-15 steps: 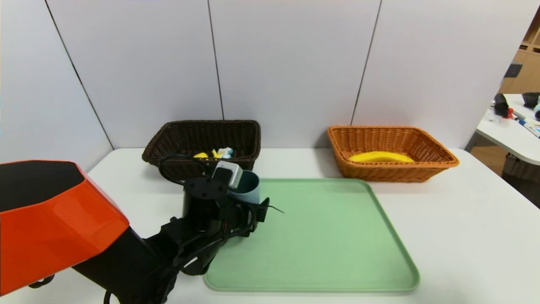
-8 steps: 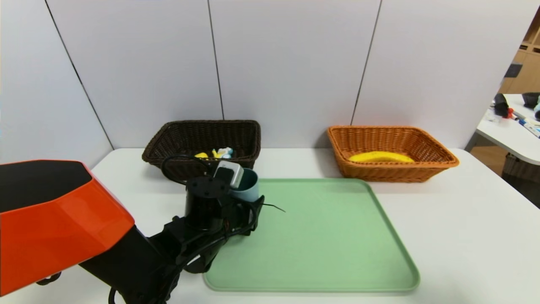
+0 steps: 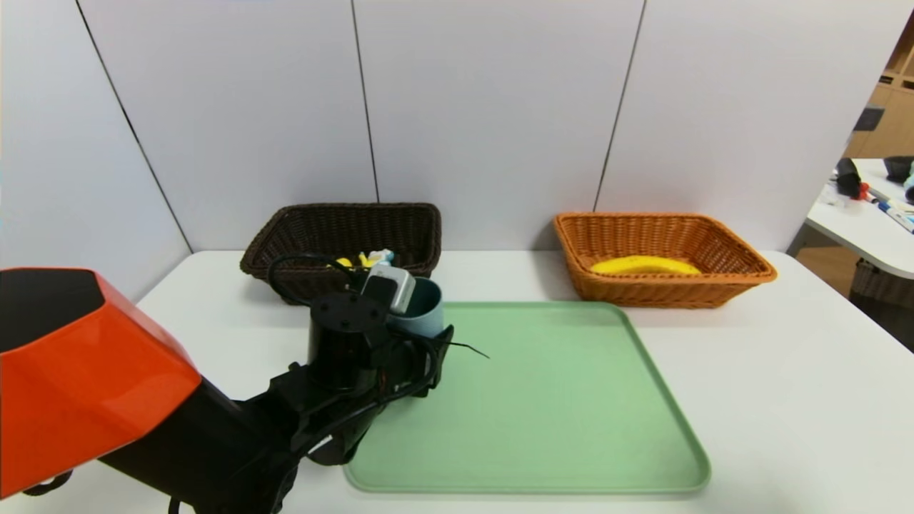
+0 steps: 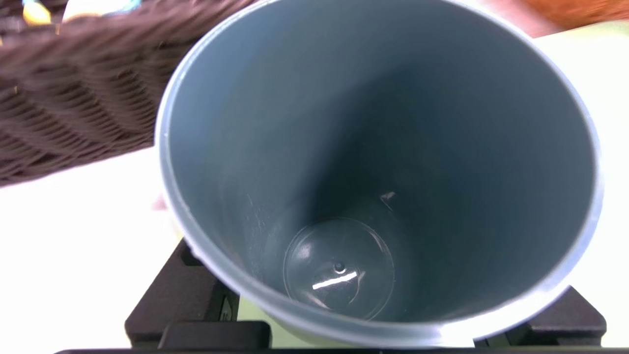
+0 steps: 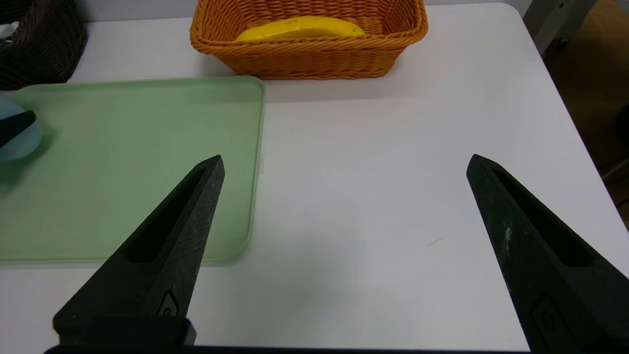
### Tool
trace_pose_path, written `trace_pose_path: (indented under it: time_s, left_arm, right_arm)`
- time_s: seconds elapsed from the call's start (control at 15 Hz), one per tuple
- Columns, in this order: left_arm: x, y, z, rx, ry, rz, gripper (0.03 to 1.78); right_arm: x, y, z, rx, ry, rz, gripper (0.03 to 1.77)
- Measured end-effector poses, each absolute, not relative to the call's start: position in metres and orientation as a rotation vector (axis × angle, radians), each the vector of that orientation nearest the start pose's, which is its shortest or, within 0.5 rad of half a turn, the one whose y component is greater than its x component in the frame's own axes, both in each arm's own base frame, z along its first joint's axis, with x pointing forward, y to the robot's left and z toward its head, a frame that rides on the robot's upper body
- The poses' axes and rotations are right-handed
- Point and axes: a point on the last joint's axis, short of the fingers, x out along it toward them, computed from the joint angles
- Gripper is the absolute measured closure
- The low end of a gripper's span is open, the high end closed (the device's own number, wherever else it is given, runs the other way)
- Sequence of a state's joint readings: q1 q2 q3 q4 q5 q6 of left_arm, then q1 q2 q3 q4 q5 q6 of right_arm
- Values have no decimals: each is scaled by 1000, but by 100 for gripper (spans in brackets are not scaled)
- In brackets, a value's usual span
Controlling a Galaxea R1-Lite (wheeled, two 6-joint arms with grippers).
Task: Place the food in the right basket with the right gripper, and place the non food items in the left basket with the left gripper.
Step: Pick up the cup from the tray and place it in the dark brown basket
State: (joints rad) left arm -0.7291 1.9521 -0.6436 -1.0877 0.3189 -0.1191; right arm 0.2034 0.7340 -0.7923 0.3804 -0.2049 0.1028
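Observation:
The robot's left gripper will release the blue-grey cup in the dark brown basket (image 3: 333, 245), behind the small yellow items.
A blue-grey cup (image 3: 426, 305) is held just above the far-left corner of the green tray (image 3: 528, 400). My left gripper (image 3: 428, 337) is shut on the cup's lower wall. The left wrist view looks straight down into the empty cup (image 4: 378, 147), with the black fingers (image 4: 196, 295) showing below its rim. The dark brown left basket (image 3: 343, 228) just behind holds small yellow and white items (image 3: 371, 258). A yellow banana (image 3: 643, 265) lies in the orange right basket (image 3: 664, 289). My right gripper (image 5: 344, 162) hangs open over bare table beside the tray and holds nothing.
The white table (image 3: 785, 400) ends in a drop on the right, beyond which another table (image 3: 867, 221) holds clutter. Grey wall panels stand right behind both baskets. The right wrist view catches the cup (image 5: 17, 140) at the tray's (image 5: 147, 147) far side.
My left gripper has closed its fingers on the cup. The cup has shifted slightly up and towards the left basket. The right arm has not moved.

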Motion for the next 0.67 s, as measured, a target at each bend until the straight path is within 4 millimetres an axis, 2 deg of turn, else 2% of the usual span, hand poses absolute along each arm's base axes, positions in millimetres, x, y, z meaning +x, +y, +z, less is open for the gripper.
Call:
trace_pose_path:
  time_s: [0.13, 0.27, 0.53, 0.67]
  left_arm:
    - [240, -217, 120, -4, 211, -418, 64]
    - [232, -218, 141, -12, 195, -437, 64]
    - [228, -214, 206, -35, 161, -439, 64]
    - [236, -199, 234, -37, 171, -382, 64]
  right_arm:
    - [44, 4, 252, 35, 319, -19, 10]
    - [43, 4, 250, 34, 324, -18, 10]
    - [42, 4, 243, 31, 338, -18, 10]
    - [41, 4, 241, 30, 340, -17, 10]
